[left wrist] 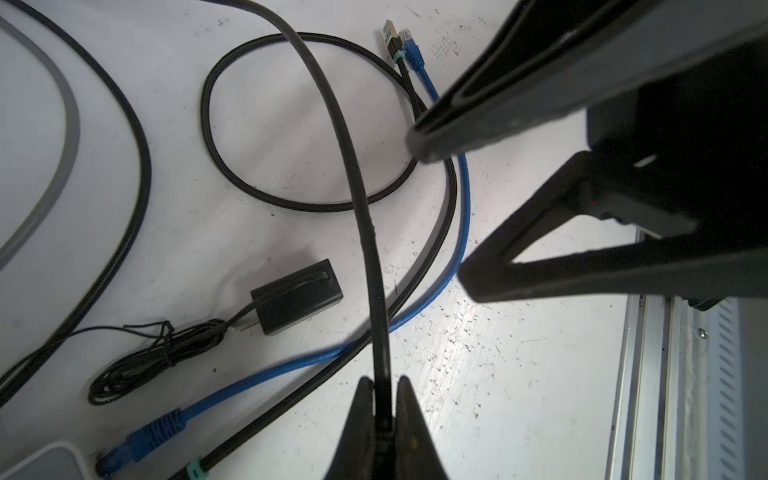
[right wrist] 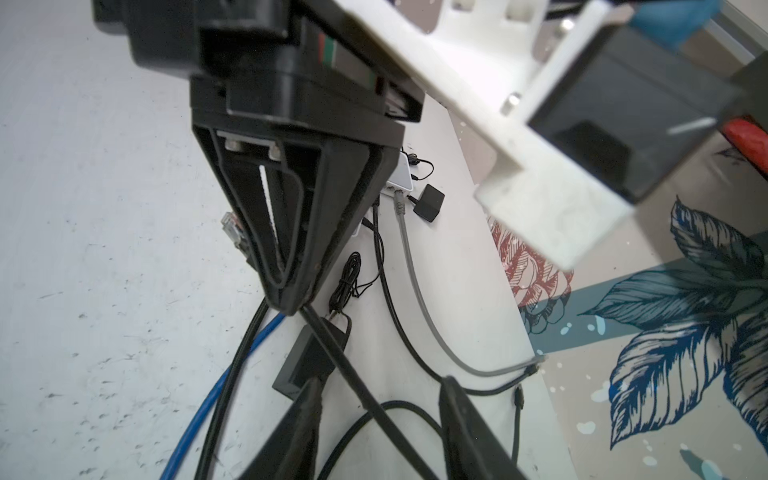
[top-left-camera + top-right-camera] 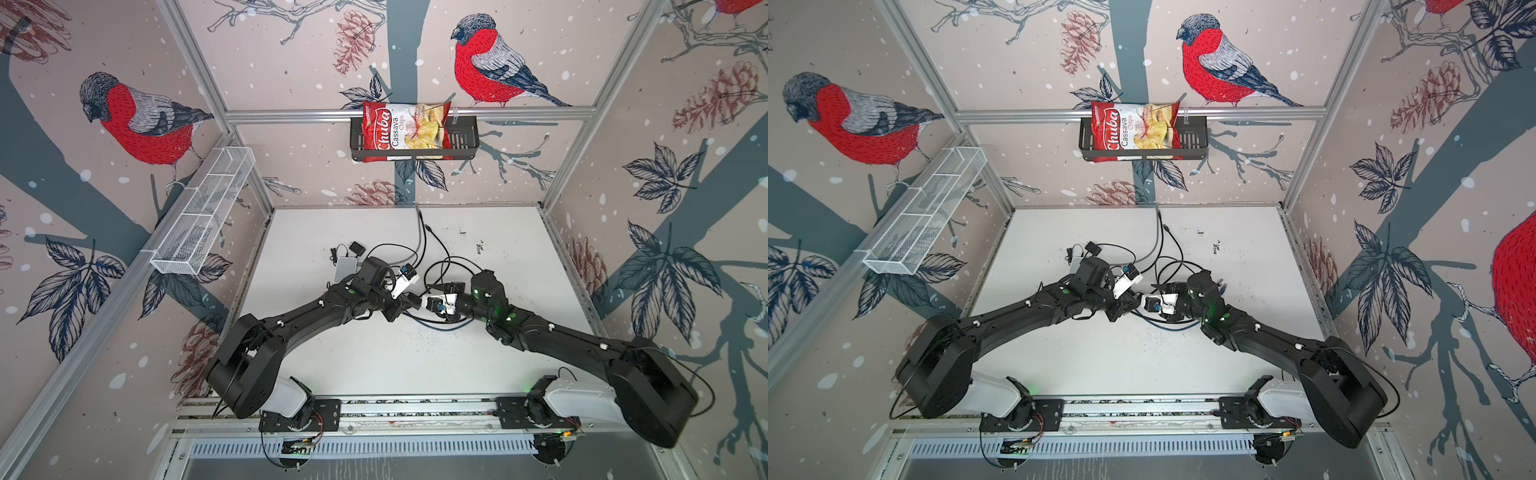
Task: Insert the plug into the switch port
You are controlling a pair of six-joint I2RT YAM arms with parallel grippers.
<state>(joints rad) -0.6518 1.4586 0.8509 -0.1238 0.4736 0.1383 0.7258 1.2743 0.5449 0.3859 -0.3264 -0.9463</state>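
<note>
The clear plug pokes out beside my left gripper's fingers, so next I take the black cable (image 2: 361, 389) with my right gripper while my left gripper turns and grips the plug.
My left gripper (image 1: 383, 380) is shut on a black cable (image 1: 357, 187) that runs out from between its fingertips. In the right wrist view a clear plug (image 2: 235, 232) shows beside that gripper's fingers (image 2: 291, 305); whether it ends the held cable I cannot tell. The same black cable crosses the gap of my right gripper (image 2: 382, 382), which is open and not pinching it. The white switch (image 3: 345, 266) lies on the table behind the left wrist, with a grey cable plugged in. In both top views the grippers (image 3: 409, 301) (image 3: 1156, 286) nearly meet mid-table.
A black power adapter (image 1: 297, 297) with a bundled thin wire (image 1: 153, 353) lies near the switch. Two loose plug ends (image 1: 392, 39), black and blue, rest on the table amid looping cables. A chip bag (image 3: 405, 126) sits in a wall basket. A white wire basket (image 3: 203, 216) hangs left.
</note>
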